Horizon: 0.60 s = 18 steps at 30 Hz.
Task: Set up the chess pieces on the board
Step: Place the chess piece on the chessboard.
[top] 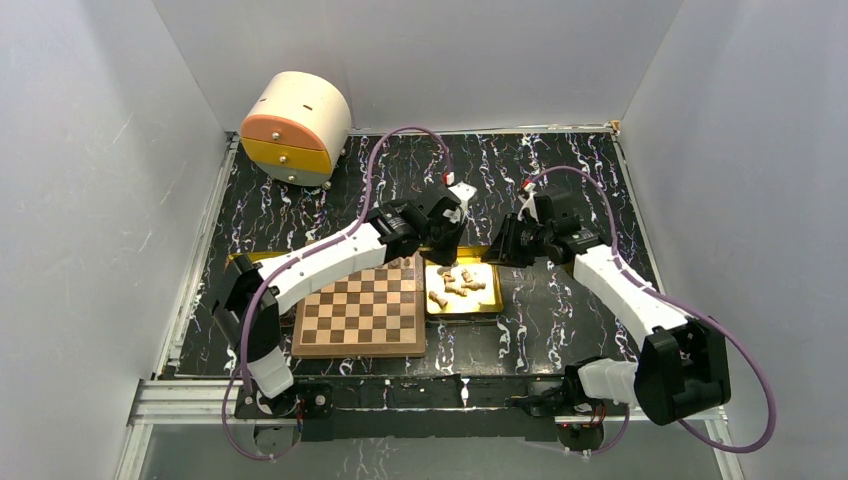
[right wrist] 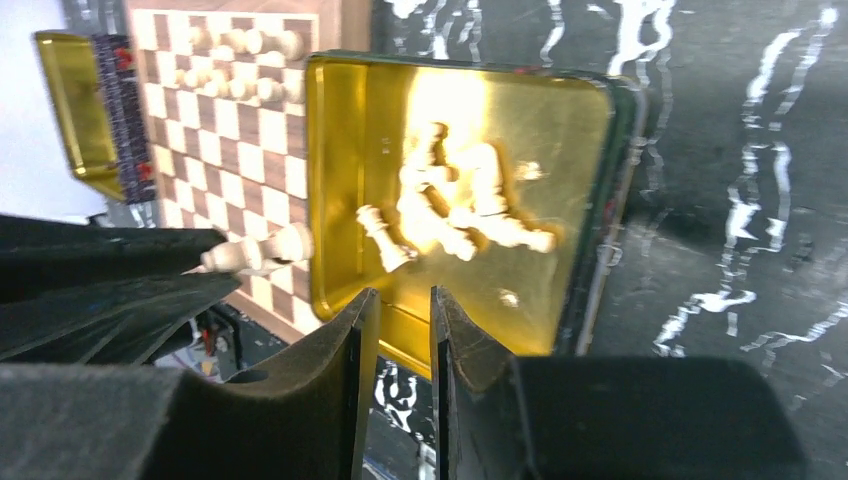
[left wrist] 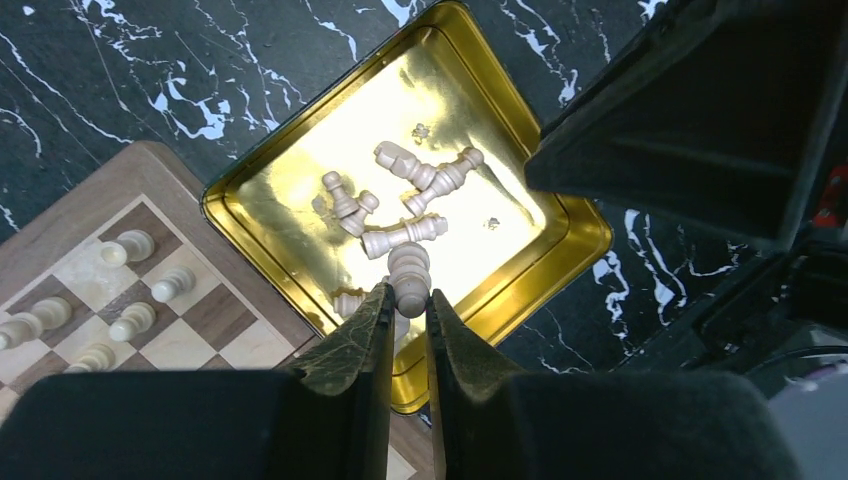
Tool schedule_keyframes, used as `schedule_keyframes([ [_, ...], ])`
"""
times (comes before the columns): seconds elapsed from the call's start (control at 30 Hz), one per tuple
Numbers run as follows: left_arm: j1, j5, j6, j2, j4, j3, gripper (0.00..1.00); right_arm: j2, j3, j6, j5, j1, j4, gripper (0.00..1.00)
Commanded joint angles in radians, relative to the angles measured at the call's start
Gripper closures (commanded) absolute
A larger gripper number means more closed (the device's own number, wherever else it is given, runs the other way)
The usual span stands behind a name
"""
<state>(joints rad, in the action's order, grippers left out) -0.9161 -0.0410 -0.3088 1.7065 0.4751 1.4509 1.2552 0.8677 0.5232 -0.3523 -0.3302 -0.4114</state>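
Note:
Next, my left gripper releases the light chess piece, now hanging over the tray, on the board's far row [top: 341, 253], toward the cabinet side.
The board [top: 360, 312] lies in front of my left arm, and several chess pieces [left wrist: 130, 285] stand on its far rows. More pieces [left wrist: 400, 190] lie loose on their sides in a gold tray [top: 492, 308] just right of the board. My left gripper [left wrist: 409, 297] hangs over the tray's far-left part, shut on the head of one light chess piece [left wrist: 409, 268]. That held piece [right wrist: 262, 248] also shows in the right wrist view. My right gripper [right wrist: 397, 295] hovers at the tray's far right edge [right wrist: 585, 290], its jaws a narrow gap apart with nothing between them.
A rounded cream cabinet with an orange and a yellow drawer [top: 295, 130] stands at the back left. A second gold tray [right wrist: 75, 110] lies beyond the board's left side. Grey walls close in the black marbled table [top: 560, 170] on three sides.

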Motion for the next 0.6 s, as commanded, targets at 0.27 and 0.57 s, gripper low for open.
schedule_keyframes([
  [0.27,0.092,0.136,-0.177,-0.147,-0.145,-0.113,0.97,-0.124,-0.236,0.371,-0.209,-0.097,0.640,0.55],
  [0.57,0.099,0.157,-0.242,-0.183,-0.192,-0.118,0.98,-0.149,-0.266,0.462,-0.109,-0.165,0.749,0.44],
])
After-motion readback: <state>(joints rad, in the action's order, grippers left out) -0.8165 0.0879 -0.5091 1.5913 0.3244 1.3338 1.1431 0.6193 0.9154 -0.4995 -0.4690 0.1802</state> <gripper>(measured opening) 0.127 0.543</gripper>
